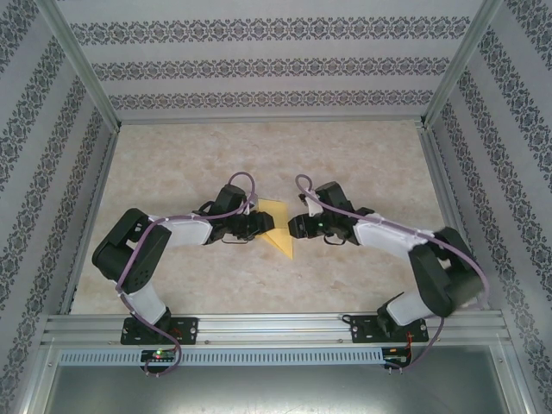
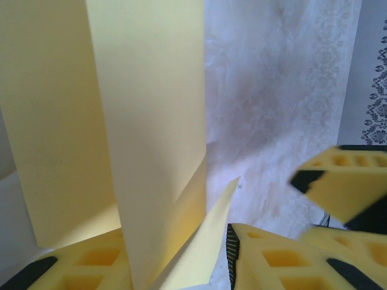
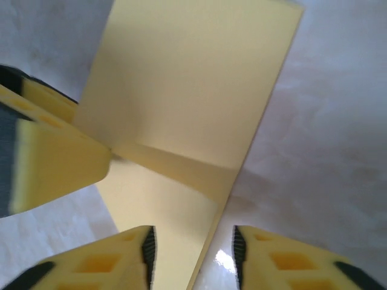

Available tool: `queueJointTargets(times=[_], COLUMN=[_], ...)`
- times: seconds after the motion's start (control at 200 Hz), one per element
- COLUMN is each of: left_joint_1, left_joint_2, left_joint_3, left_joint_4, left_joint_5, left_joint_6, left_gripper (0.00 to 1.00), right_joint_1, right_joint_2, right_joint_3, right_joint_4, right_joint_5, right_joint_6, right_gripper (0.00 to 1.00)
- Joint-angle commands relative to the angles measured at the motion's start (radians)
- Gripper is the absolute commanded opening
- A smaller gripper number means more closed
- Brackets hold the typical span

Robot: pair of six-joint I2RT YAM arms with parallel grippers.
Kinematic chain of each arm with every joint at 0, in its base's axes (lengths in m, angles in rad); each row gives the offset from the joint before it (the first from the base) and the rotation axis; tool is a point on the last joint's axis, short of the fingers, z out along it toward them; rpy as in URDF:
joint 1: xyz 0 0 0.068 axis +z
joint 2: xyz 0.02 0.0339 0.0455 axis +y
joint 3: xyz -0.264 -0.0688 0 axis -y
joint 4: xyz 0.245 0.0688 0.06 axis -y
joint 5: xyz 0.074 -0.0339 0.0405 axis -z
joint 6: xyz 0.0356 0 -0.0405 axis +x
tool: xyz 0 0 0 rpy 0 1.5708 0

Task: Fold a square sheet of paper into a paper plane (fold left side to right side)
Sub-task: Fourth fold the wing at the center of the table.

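Observation:
My right gripper needs to leave the sheet's edge and pinch the crease at the sheet's pointed end (image 1: 290,254), because the sheet's flap stands up between my left gripper's open fingers.
The square sheet of paper (image 1: 280,237) is bright yellow and lies half folded at the middle of the table, between my two grippers. In the left wrist view the paper (image 2: 151,121) has a flap standing up along a crease. It runs down between the jaws of my left gripper (image 2: 181,241), which stand apart with a gap at the right pad. My left gripper (image 1: 259,222) sits at the sheet's left edge. My right gripper (image 1: 293,227) is at its right edge. From the right wrist, the paper (image 3: 193,90) shows one edge between the open jaws of my right gripper (image 3: 193,238), untouched by either pad.
The beige marbled tabletop (image 1: 362,155) extends all round the sheet. Metal frame rails (image 1: 259,326) run along the near edge and up both sides, with patterned walls behind. One finger of the left gripper (image 3: 54,157) rests against the paper in the right wrist view.

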Motion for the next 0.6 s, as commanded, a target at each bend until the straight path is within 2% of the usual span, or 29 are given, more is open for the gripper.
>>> queueJointTargets(times=[0.0,0.14,0.28,0.375,0.594], left_joint_1=[-0.014,-0.015,-0.016,-0.018,-0.023], left_joint_2=[-0.03,-0.045,-0.055,-0.053,-0.051], left_joint_3=[0.031,0.037,0.049,0.057,0.068], left_joint_4=[0.021,0.007,-0.006,-0.02,-0.026], left_joint_5=[0.007,0.002,0.003,0.004,0.0], left_joint_6=[-0.007,-0.015,-0.019,-0.015,-0.021], left_gripper=[0.39,0.39,0.4,0.39,0.37], right_joint_1=[0.063,0.193,0.309,0.343,0.382], right_joint_2=[-0.107,-0.161,-0.107,-0.04,0.053], right_joint_3=[-0.038,-0.074,-0.074,-0.041,0.003], right_joint_4=[-0.079,-0.084,-0.033,-0.031,-0.014], right_joint_5=[0.162,0.283,0.399,0.452,0.484], right_joint_6=[-0.035,-0.028,-0.004,-0.003,-0.01], right_gripper=[0.52,0.54,0.55,0.55,0.54])
